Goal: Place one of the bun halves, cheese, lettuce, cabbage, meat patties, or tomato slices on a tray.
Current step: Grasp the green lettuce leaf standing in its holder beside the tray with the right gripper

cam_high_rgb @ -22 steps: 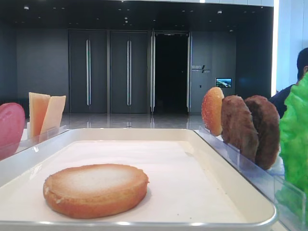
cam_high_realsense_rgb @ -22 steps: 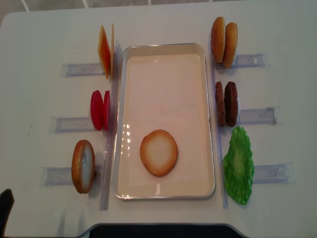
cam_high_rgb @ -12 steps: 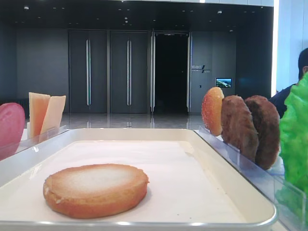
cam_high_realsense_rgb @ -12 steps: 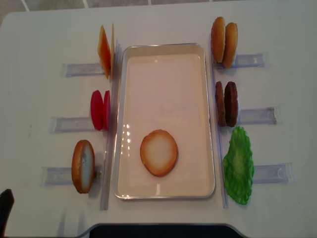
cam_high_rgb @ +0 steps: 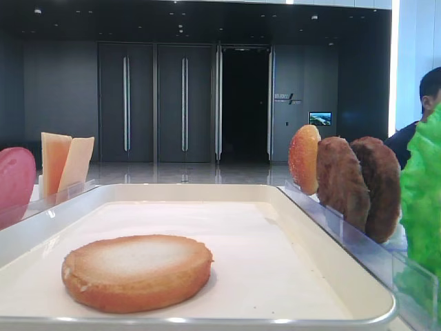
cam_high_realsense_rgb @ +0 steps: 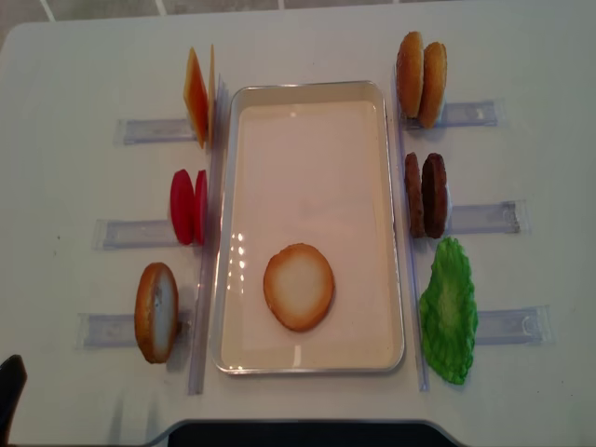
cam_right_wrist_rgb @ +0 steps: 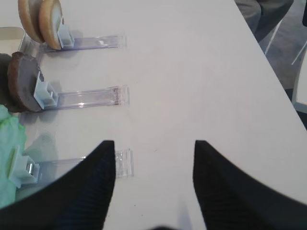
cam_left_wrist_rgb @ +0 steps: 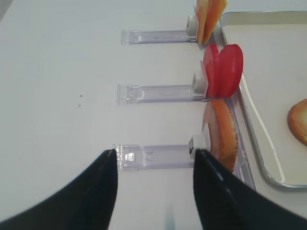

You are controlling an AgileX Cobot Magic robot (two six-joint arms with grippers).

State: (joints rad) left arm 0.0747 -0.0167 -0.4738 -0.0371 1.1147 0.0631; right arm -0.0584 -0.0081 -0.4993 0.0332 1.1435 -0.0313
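Note:
The lettuce's top edge (cam_high_realsense_rgb: 462, 287), around the middle of its length, is the next spot that my right gripper needs to move to, and there it should close.
One flat-faced bun half (cam_high_realsense_rgb: 298, 287) lies on the cream tray (cam_high_realsense_rgb: 307, 87). Standing in holders to the tray's left are cheese (cam_high_realsense_rgb: 198, 97), tomato slices (cam_high_realsense_rgb: 188, 207) and a bun half (cam_high_realsense_rgb: 155, 312). On its right stand two bun halves (cam_high_realsense_rgb: 421, 78), meat patties (cam_high_realsense_rgb: 426, 195) and lettuce (cam_high_realsense_rgb: 448, 309). My left gripper (cam_left_wrist_rgb: 154, 152) is open and empty, above the table's near-left corner, short of the near-left holder and its bun half (cam_left_wrist_rgb: 223, 134). My right gripper (cam_right_wrist_rgb: 154, 143) is open and empty over bare table, right of the lettuce (cam_right_wrist_rgb: 7, 163).
Clear plastic holders (cam_high_realsense_rgb: 484, 216) stick out sideways from each food item. The table's right edge (cam_right_wrist_rgb: 268, 62) is close to my right gripper, with a seated person beyond it. A dark base (cam_high_realsense_rgb: 298, 433) sits at the near table edge.
The food and the tray have not moved. Only the person in the background at the right has shifted slightly.

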